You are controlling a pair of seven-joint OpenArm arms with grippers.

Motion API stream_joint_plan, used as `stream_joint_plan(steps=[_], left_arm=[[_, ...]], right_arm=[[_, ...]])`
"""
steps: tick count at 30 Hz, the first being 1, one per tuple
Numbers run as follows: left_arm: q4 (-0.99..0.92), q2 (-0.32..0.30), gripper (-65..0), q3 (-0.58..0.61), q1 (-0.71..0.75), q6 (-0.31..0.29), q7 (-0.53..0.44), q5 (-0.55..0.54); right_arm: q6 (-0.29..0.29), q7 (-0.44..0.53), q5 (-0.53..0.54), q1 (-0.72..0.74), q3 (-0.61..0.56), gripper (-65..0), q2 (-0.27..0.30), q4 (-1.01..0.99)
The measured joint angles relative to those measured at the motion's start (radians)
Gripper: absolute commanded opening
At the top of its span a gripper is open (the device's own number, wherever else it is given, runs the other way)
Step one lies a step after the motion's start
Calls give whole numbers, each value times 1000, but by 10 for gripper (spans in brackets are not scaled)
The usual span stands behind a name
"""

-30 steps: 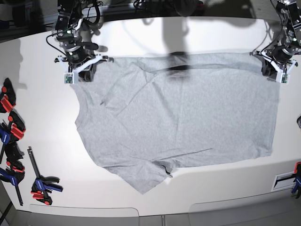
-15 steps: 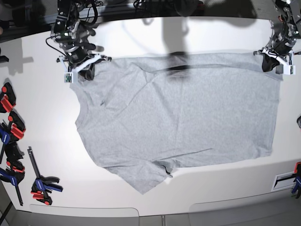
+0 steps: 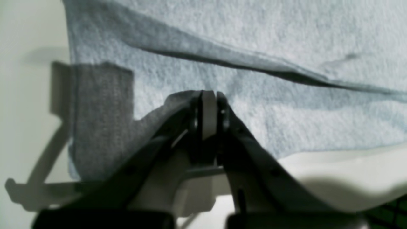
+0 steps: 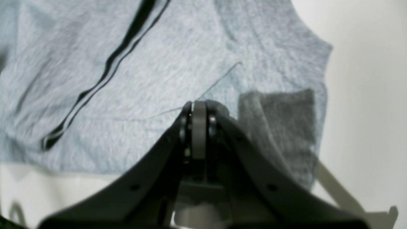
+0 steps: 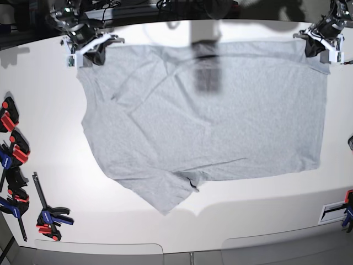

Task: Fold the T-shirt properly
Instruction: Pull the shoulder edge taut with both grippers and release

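Observation:
My right gripper is going to release the corner of the grey T-shirt on the white table (image 5: 81,42), at a spot close to the table's edge nearest my base.
The light heather-grey T-shirt (image 5: 209,116) lies spread on the white table (image 5: 49,143), plain side up, with a sleeve pointing toward the near edge. My right gripper (image 5: 91,52) at the far left is shut on the shirt's far left corner; the right wrist view shows its jaws (image 4: 198,119) pinched on grey cloth (image 4: 159,79). My left gripper (image 5: 317,47) at the far right is shut on the far right corner; the left wrist view shows the jaws (image 3: 208,108) closed on a fold of cloth (image 3: 254,95). The far edge is pulled taut between them.
Several red, blue and black clamps (image 5: 14,165) lie along the table's left edge, another clamp (image 5: 347,210) at the right edge. A white label (image 5: 332,212) lies near the front right. Dark cables and equipment run behind the far edge.
Both grippers have moved toward the far edge of the table with the shirt's far corners, dragging the whole shirt away from the near edge and stretching its far edge.

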Motion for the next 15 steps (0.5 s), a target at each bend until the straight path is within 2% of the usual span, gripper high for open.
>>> stream_joint_plan(steps=[2,5,9,15], left_arm=[[1,3,-650,-2,7,0,0,-7],[2,24,-650,-23,13,-3,5,-8],[2,47,-650,-63,26,-17,13,-15],[2,49,-650,-85,56,-22,29,-23]], right_arm=[[3,-20,62,-23,33,-650,0,1],[45,-66,102,-32,77,-650,0,1],[56,-77,111,-35,125,-650,-3,1],[75,-92,125,-36,154,-650,-3,0]])
